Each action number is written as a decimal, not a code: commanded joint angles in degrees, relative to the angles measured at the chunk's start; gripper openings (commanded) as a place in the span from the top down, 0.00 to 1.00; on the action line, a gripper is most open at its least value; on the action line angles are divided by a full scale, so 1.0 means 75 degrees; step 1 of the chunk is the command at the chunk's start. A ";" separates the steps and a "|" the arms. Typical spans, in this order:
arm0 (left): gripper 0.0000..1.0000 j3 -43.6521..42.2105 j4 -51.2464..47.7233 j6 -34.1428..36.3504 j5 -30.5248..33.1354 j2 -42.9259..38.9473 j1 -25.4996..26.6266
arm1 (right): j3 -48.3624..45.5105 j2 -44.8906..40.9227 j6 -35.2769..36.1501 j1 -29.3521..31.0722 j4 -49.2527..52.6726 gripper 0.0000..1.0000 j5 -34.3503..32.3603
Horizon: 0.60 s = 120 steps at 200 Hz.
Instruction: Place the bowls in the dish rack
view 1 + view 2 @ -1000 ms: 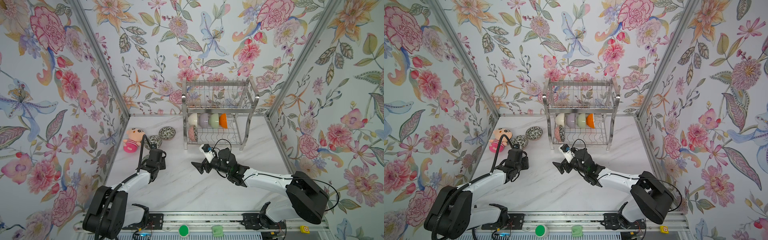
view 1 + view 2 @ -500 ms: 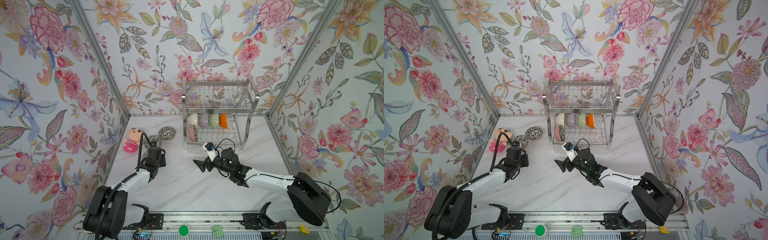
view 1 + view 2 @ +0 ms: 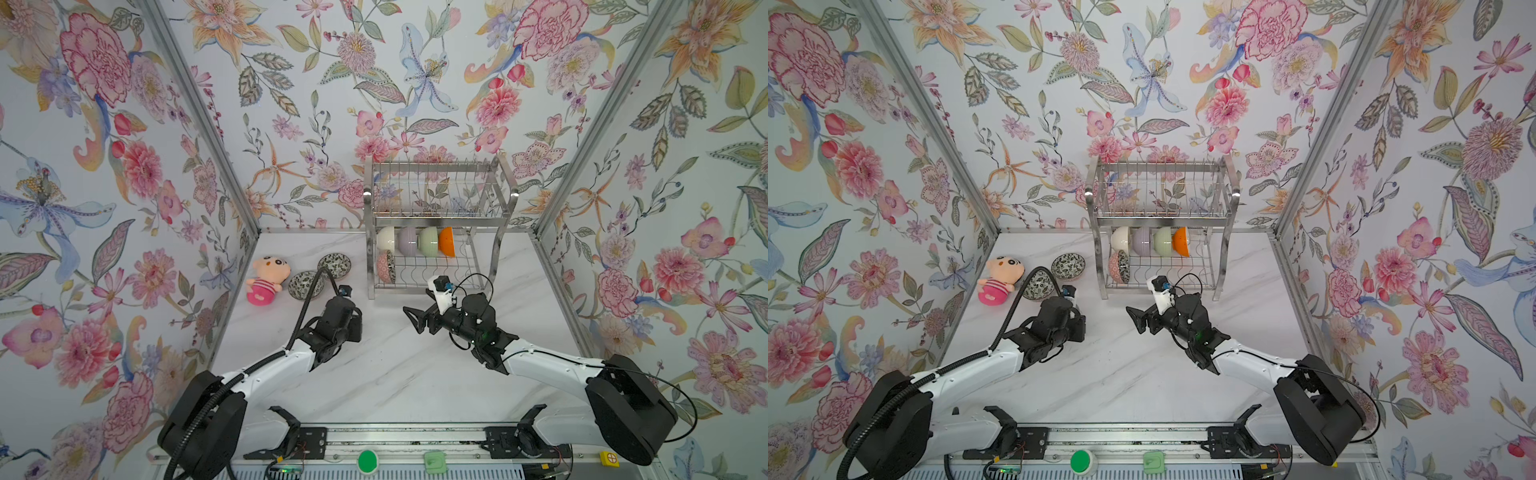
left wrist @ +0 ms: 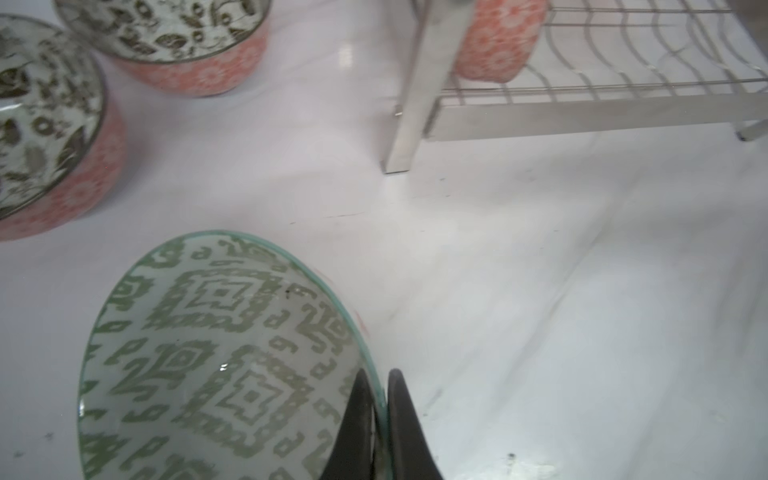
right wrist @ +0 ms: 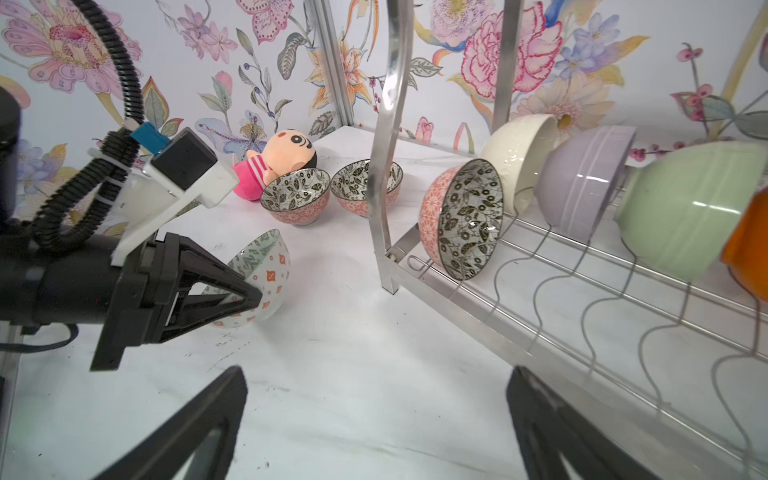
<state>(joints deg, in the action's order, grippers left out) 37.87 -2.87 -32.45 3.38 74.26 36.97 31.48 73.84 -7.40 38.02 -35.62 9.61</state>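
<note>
The small bowl, now tilted just above the table, will be let go by my left gripper on the table (image 3: pixel 410 318) (image 4: pixel 524 244) just in front of the dish rack, near the rack's leaf-patterned bowl.
My left gripper (image 4: pixel 376 374) is shut on the rim of a small bowl (image 4: pixel 216 365), green-patterned inside, white with orange marks outside (image 5: pixel 266 266). The bowl is tilted just above the table, left of the dish rack (image 3: pixel 436 166). In both top views the left wrist (image 3: pixel 338 318) hides it. On the rack's lower tier stand a cream bowl (image 3: pixel 385 239), a lilac one (image 3: pixel 407 241), a green one (image 3: pixel 428 242), an orange one (image 3: pixel 446 242) and a leaf-patterned one (image 3: pixel 385 267). Two leaf-patterned bowls (image 3: pixel 334 266) (image 3: pixel 303 286) sit on the table. My right gripper (image 3: pixel 409 318) is open and empty before the rack.
A pink plush doll (image 3: pixel 266 278) lies at the back left by the wall. The rack's front left leg (image 4: pixel 419 95) stands close ahead of the held bowl. Flowered walls close in three sides. A white marble tabletop (image 3: pixel 395 374) stretches between the arms.
The left gripper has closed on the bowl's rim, and the left arm has moved right, away from the doll. The right gripper has moved right and back, and stays open.
</note>
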 commanded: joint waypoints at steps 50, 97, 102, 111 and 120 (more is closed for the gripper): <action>1.00 0.1633 0.0587 -0.0346 -0.0034 0.1957 0.1531 | -0.0339 -0.2248 -0.0353 -0.1012 0.1953 0.01 -0.0601; 1.00 0.2481 0.0772 -0.0401 -0.0154 0.3245 0.2219 | -0.0368 -0.2640 -0.0765 -0.1600 0.2516 0.01 -0.0333; 1.00 0.2513 0.0821 -0.0417 -0.0196 0.3328 0.2236 | -0.0346 -0.2648 -0.0791 -0.1656 0.2568 0.01 -0.0317; 1.00 0.2571 0.0890 -0.0441 -0.0282 0.3452 0.2243 | -0.0332 -0.2643 -0.0836 -0.1753 0.2618 0.01 -0.0259; 0.95 0.2623 0.0922 -0.0455 -0.0330 0.3563 0.2231 | -0.0314 -0.2650 -0.0901 -0.1847 0.2658 0.01 -0.0227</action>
<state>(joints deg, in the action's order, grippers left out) 55.61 2.31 -34.83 3.05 98.54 53.34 29.78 54.59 -11.90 25.61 -18.92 6.85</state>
